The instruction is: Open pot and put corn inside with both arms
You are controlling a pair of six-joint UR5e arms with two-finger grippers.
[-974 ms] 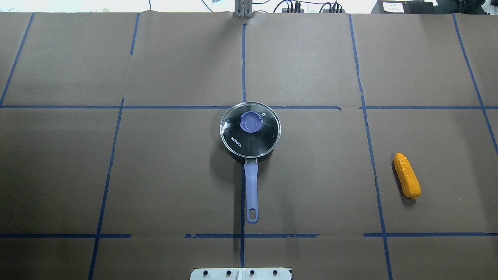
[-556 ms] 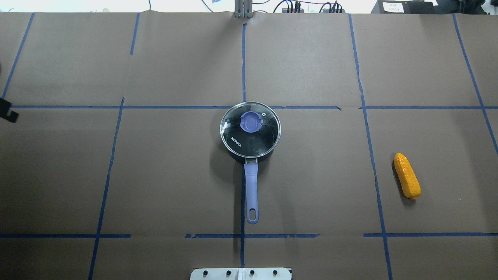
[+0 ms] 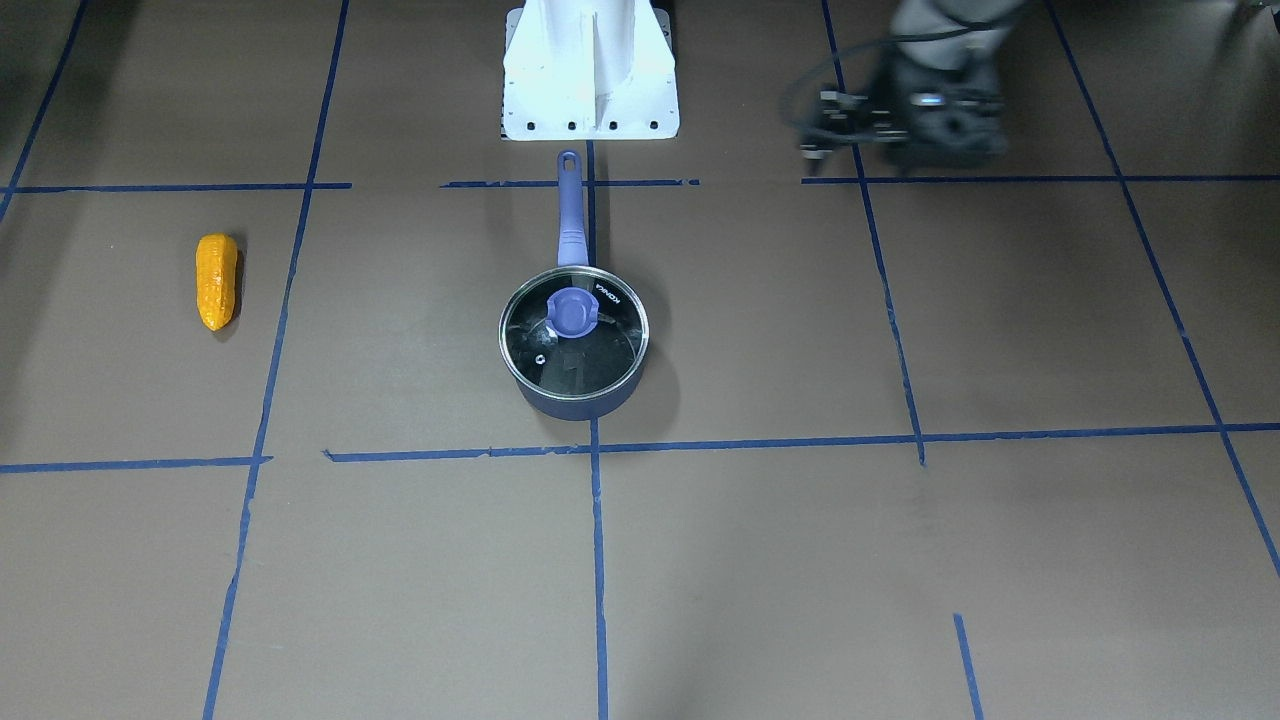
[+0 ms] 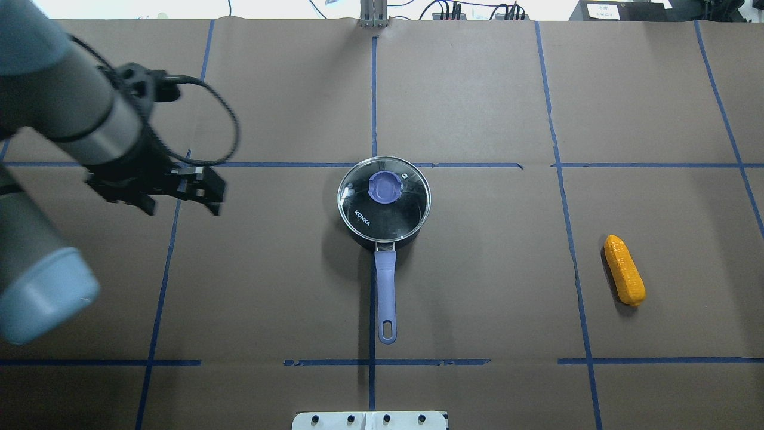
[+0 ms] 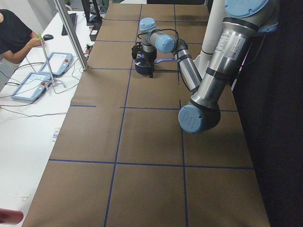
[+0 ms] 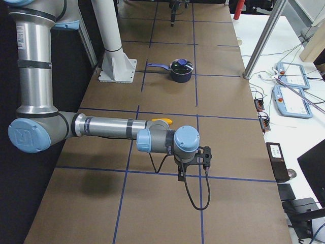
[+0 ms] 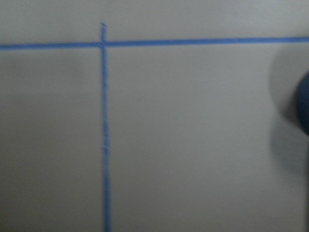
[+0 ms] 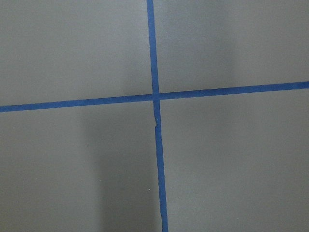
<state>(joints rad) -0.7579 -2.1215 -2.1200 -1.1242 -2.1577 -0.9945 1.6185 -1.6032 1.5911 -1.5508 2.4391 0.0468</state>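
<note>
My left gripper is going to close on the purple knob [image 3: 572,312] of the glass lid, because the pot must be open before the corn goes in.
The pot [image 4: 382,230] stands mid-table, its purple handle [image 4: 386,292] pointing toward the robot base. The glass lid [image 4: 406,209] with a purple knob [image 4: 385,187] sits on it. The pot also shows in the front view [image 3: 575,405]. The corn [image 4: 624,270] lies alone at the right, and on the left of the front view [image 3: 217,281]. My left gripper [image 4: 181,204] hovers well left of the pot, jaws apart and empty. My right gripper [image 6: 193,165] shows only in the exterior right view, past the corn [image 6: 162,121]. It is open and empty.
Brown paper with blue tape lines [image 4: 373,95] covers the table. The white robot base plate [image 3: 590,90] stands at the near edge behind the pot handle. Teach pendants [image 6: 294,91] and cables lie on the white bench beyond the far edge.
My left arm has swung in from the left edge of the overhead view toward the pot. Pot, lid and corn have not moved.
</note>
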